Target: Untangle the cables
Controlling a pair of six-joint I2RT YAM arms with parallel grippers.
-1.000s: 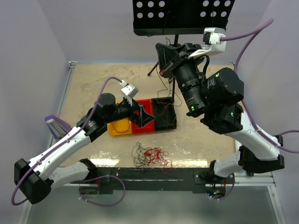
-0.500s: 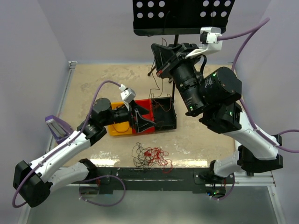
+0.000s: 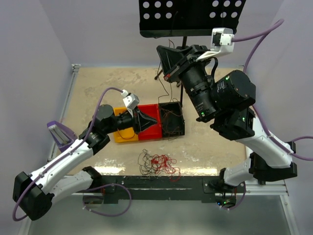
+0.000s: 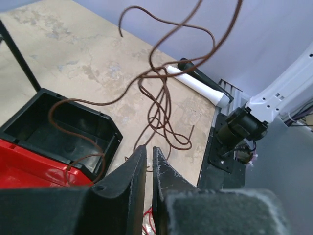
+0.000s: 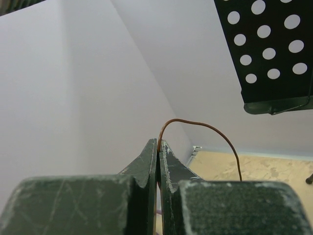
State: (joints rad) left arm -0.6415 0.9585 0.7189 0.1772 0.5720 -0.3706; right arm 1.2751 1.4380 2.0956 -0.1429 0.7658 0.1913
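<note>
Next, I open my left gripper's closed fingers, as the brown cable's bunched loops hang beyond them, then grip the brown cable's bunch (image 4: 156, 122) and pull it away from my right gripper.
A tangle of red and dark cables (image 3: 157, 164) lies on the table near the front edge. My right gripper (image 3: 162, 61) is raised high at the back and is shut on one brown cable (image 5: 205, 125). That brown cable (image 3: 163, 93) hangs down in curls, and its lower end dangles in the air above the bins (image 3: 183, 117). My left gripper (image 3: 155, 119) hovers over the red bin (image 3: 151, 131) beside the black one. In the left wrist view its jaws (image 4: 148, 147) stand together with only a slit between them and nothing seen in it. The hanging brown cable (image 4: 161, 98) curls just beyond the tips.
A yellow bin (image 3: 124, 133) stands left of the red bin (image 4: 24, 171) and black bin (image 4: 29, 122). A perforated black music stand (image 3: 190, 17) rises at the back on a thin pole (image 4: 19, 58). Walls close in both sides.
My left gripper has gone from wide open to shut and drawn back left, off the black bin's edge. The right gripper has risen slightly, still holding the brown cable.
</note>
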